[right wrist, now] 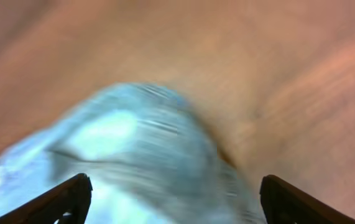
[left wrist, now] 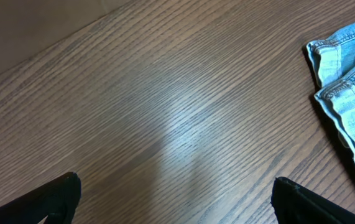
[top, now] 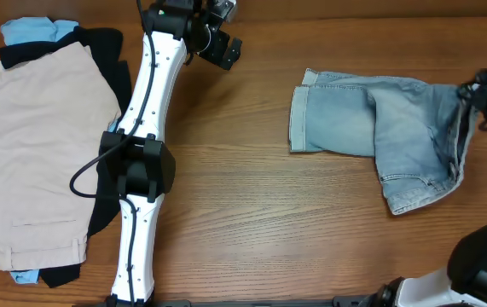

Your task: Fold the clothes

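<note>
The fold across the middle point(top: 374, 106) of the pale blue denim shorts, next to the hemmed leg, is the next place for my right gripper to go and close.
The pale blue denim shorts point(top: 379, 119) lie on the right half of the wooden table, one leg folded across the other and hems pointing left. My right gripper point(top: 486, 92) hovers at their right end. In the blurred right wrist view its jaws point(right wrist: 176, 180) stand wide apart above the denim point(right wrist: 133, 155) and pinch nothing. My left gripper point(top: 224, 49) is open at the back centre of the table. In the left wrist view it point(left wrist: 176, 182) hangs over bare wood, with the shorts' hems point(left wrist: 351, 68) at the right edge.
At the far left lies a stack of garments: a beige one point(top: 38, 153) on top, a black one point(top: 107, 51) beneath, and a sky-blue one point(top: 30, 30) peeking out at the back. The left arm point(top: 145, 162) stretches from the front edge past this stack.
</note>
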`<state>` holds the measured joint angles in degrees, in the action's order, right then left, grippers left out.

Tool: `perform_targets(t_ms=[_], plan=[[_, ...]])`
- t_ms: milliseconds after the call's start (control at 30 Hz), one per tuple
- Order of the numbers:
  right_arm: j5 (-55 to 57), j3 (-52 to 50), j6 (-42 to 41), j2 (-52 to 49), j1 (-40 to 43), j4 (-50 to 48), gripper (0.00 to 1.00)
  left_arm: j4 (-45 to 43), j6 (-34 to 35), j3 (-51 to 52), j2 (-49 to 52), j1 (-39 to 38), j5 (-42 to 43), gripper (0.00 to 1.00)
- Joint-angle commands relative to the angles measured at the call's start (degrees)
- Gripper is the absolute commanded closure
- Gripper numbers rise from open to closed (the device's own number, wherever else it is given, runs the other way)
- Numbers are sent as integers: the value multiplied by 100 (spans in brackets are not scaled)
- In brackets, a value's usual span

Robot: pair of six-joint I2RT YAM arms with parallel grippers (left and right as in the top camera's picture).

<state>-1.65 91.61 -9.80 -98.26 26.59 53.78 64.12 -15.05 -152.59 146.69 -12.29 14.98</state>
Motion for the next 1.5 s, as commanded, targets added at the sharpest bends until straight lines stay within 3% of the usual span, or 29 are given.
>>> perform_targets(t_ms=[0, 233, 500, 733, 867, 900, 1267, 1467], plan=[[393, 378, 92, 280, -402, 7, 9, 17, -11, 28, -11, 81, 111, 0], [522, 361, 837, 229, -1368, -87, 9, -111, 92, 28, -11, 208, 111, 0], [570, 321, 859, -876, -2282, -125, 8, -149, 229, 28, -11, 339, 114, 0], [979, 321, 855, -1707, -2531, -382, 10, -133, 238, 28, -11, 382, 114, 0], [1069, 321, 859, -1899, -2529, -420, 34, -138, 236, 28, -11, 382, 111, 0], [1069, 321, 870, -1899, -2529, -435, 36, -138, 236, 28, -11, 387, 111, 0], [953, 306, 1329, -2129, -2531, -306, 39, -22, 238, 28, -11, 400, 111, 0], [955, 240, 1325, -2144, -2531, -452, 70, 7, 225, 28, -11, 404, 105, 0]])
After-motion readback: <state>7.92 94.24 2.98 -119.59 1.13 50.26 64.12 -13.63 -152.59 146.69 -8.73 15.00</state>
